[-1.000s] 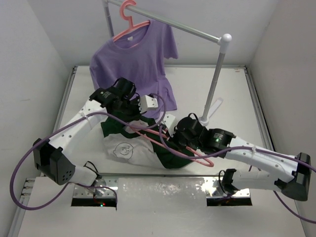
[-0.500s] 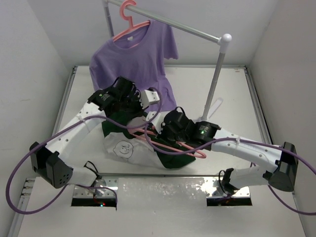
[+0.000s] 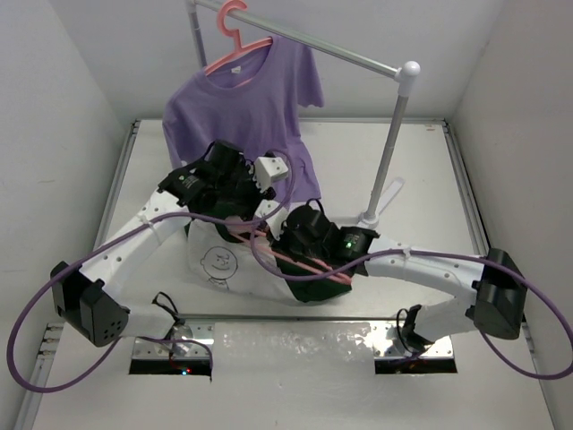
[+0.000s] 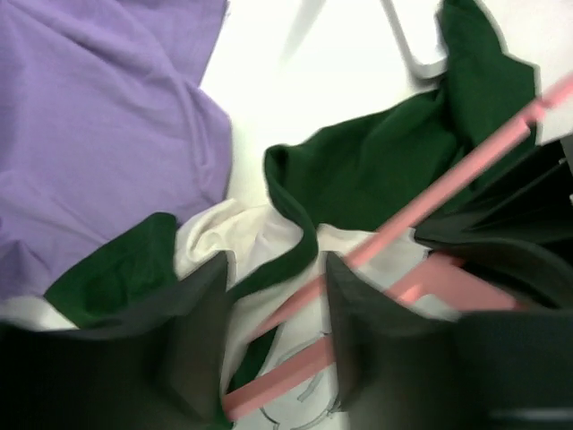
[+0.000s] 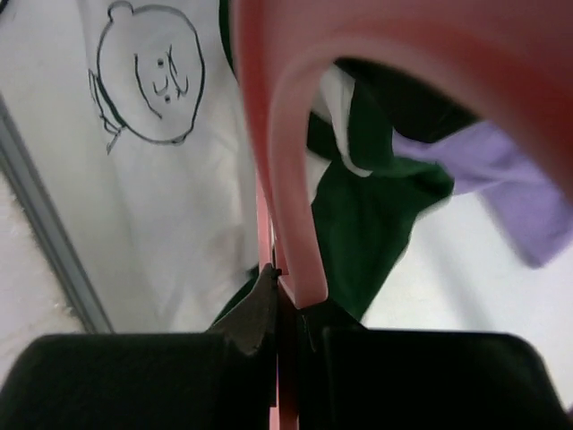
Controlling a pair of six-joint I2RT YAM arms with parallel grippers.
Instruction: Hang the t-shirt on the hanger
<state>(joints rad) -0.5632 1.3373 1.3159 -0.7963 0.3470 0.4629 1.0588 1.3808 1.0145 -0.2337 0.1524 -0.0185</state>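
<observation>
The pink hanger's end lies uncovered beside the green collar, so next my left gripper takes the collar's edge [image 4: 285, 263] and pulls it over that end.
The t-shirt [image 3: 218, 262], white with dark green sleeves and a black line face, lies crumpled on the table in front of the arms. Its green collar [image 4: 300, 246] runs between my left gripper's fingers. The left gripper [image 3: 243, 215] [image 4: 277, 331] hangs open just over the neck, holding nothing. The pink hanger [image 3: 306, 263] lies slanted across the shirt; one bar [image 4: 457, 184] passes under the left fingers [image 4: 192, 340]. My right gripper [image 3: 288, 242] [image 5: 286, 296] is shut on the hanger at the foot of its hook [image 5: 286, 161], above the shirt's print [image 5: 152, 76].
A purple t-shirt [image 3: 242, 107] [image 4: 98, 116] hangs on a twin pink hanger [image 3: 235, 40] from the rack rail [image 3: 349, 55], its hem reaching the table behind the left arm. The rack post [image 3: 389, 152] stands behind the right arm. White walls close in on both sides.
The left gripper has opened and let go of the shirt's neck. The right arm has carried the hanger leftward, further over the shirt toward the left gripper.
</observation>
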